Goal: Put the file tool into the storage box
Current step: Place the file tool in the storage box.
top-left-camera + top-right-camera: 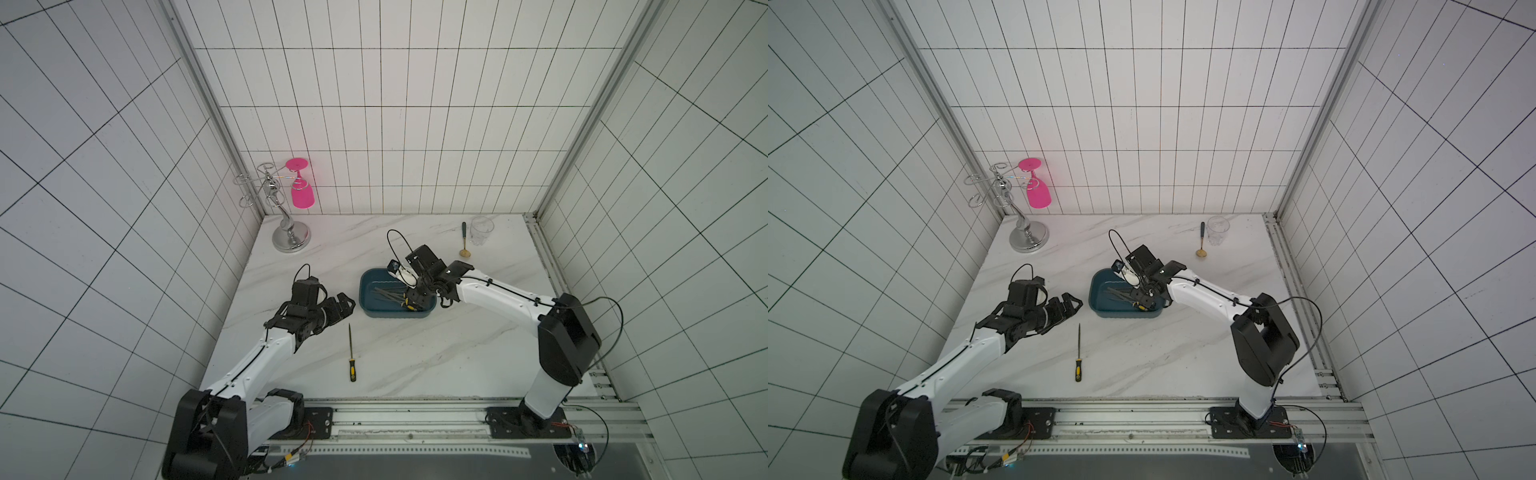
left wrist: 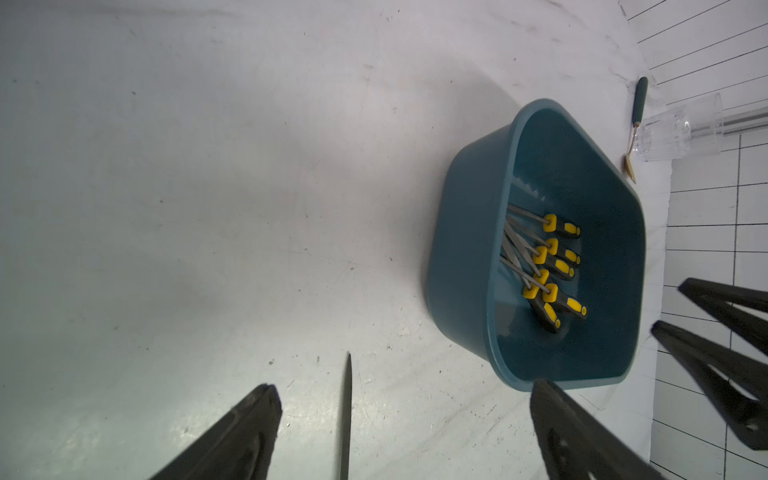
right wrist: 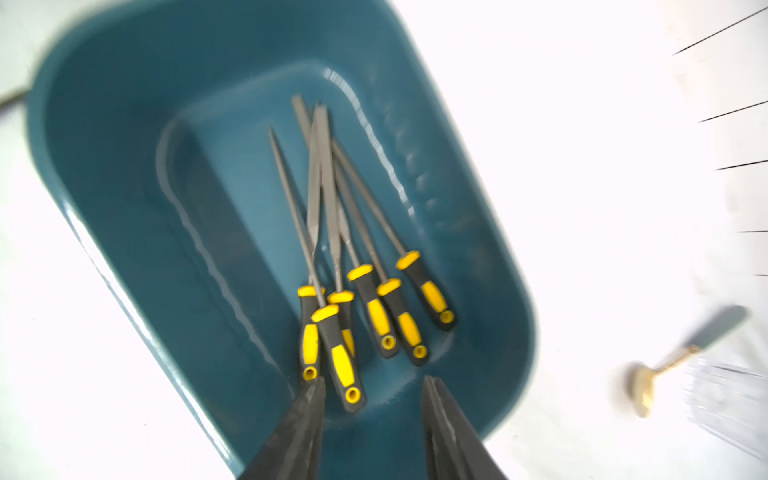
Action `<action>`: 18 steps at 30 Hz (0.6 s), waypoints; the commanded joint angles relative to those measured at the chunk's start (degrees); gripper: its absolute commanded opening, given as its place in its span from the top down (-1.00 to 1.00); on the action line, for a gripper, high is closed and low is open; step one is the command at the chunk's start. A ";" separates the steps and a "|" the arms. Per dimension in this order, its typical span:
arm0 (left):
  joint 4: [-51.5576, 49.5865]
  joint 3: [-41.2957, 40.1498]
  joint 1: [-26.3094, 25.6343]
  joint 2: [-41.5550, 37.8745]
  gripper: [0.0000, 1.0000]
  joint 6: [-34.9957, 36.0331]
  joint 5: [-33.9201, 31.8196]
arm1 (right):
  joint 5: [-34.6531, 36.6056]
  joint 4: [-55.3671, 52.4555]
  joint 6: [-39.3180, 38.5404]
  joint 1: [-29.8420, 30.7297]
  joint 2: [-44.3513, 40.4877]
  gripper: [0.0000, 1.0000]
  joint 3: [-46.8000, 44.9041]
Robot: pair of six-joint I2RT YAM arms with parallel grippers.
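Observation:
I should next move my right gripper to the file tool handle's middle point(image 1: 352, 368) and close it on the loose file tool on the marble outside the storage box.
The teal storage box point(image 1: 363, 291) point(image 1: 1094, 293) point(image 2: 465, 249) point(image 3: 124, 166) sits mid-table. Several file tools point(image 3: 345, 324) point(image 2: 548, 266) with yellow-and-black handles lie in it, handles bunched at one end. One more file tool point(image 1: 351, 353) point(image 1: 1078, 353) lies on the marble nearer the front, its tip point(image 2: 345, 415) showing between my left fingers. My right gripper point(image 1: 411, 301) point(image 1: 1142, 301) point(image 3: 374, 380) hangs over the box's handle end, open, with nothing between its fingers. My left gripper point(image 1: 345, 305) point(image 1: 1073, 305) point(image 2: 405, 386) is open, left of the box and above the loose file's tip.
A clear glass cup point(image 1: 482, 230) and a gold spoon with a dark handle point(image 1: 464, 241) stand at the back right. A chrome cup rack point(image 1: 291, 239) holding a pink glass point(image 1: 301, 195) is at the back left corner. Tiled walls enclose three sides.

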 commanded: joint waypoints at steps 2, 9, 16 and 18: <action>-3.25 -1.69 -5.00 -1.76 -0.95 -1.74 -4.95 | 3.83 2.85 4.25 -0.10 -5.32 0.25 -4.37; -10.42 -4.97 -10.55 -8.78 -0.95 -5.96 -12.12 | 1.33 10.65 10.05 0.47 -17.85 0.25 -17.23; -16.76 -9.08 -14.10 -19.03 -0.96 -10.09 -10.86 | -1.98 10.63 14.92 0.58 -27.45 0.24 -25.02; -16.88 -10.14 -15.97 -20.29 -0.96 -11.62 -10.51 | -2.60 10.78 15.99 0.63 -28.40 0.24 -26.40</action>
